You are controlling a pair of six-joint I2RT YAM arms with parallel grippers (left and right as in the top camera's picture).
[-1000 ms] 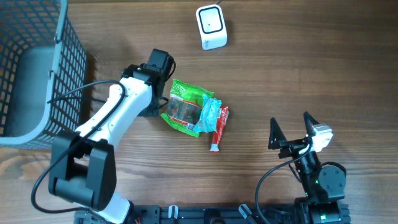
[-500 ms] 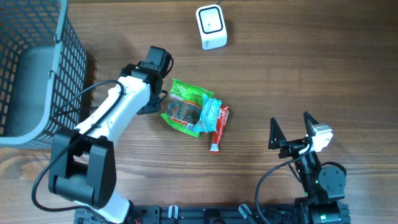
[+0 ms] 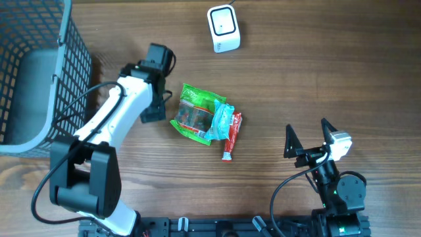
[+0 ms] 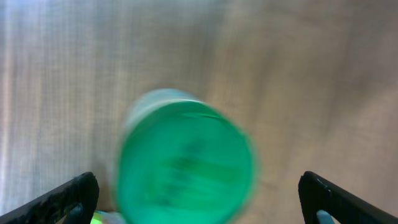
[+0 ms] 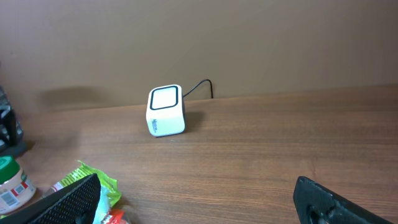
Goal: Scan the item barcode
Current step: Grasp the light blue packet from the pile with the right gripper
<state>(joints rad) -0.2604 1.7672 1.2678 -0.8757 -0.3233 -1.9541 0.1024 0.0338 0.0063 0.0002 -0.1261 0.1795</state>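
Note:
My right gripper moves to the teal packet on the pile next and closes on its far end [image 3: 227,109] [image 5: 104,200], near the top of the red tube.
A small white jar with a green lid [image 4: 186,163] stands on the table right below my left gripper [image 4: 199,200]. The lid looks blurred, and both fingers stand wide apart on either side without touching it. In the right wrist view the jar [image 5: 12,182] shows at the far left with a barcode label on its side. From overhead my left gripper [image 3: 153,89] covers the jar. The white scanner [image 3: 223,28] sits at the back of the table, also seen as a white cube [image 5: 166,111]. My right gripper [image 3: 308,140] is open and empty at the front right.
A pile with a green packet [image 3: 197,108], a teal packet [image 3: 222,118] and a red tube [image 3: 231,137] lies just right of the left gripper. A dark wire basket [image 3: 39,72] fills the left edge. The scanner's cable runs off the back.
My left gripper has opened wide, letting go of the jar, and has drawn back a little up and left, away from the packet pile. The right arm has not moved.

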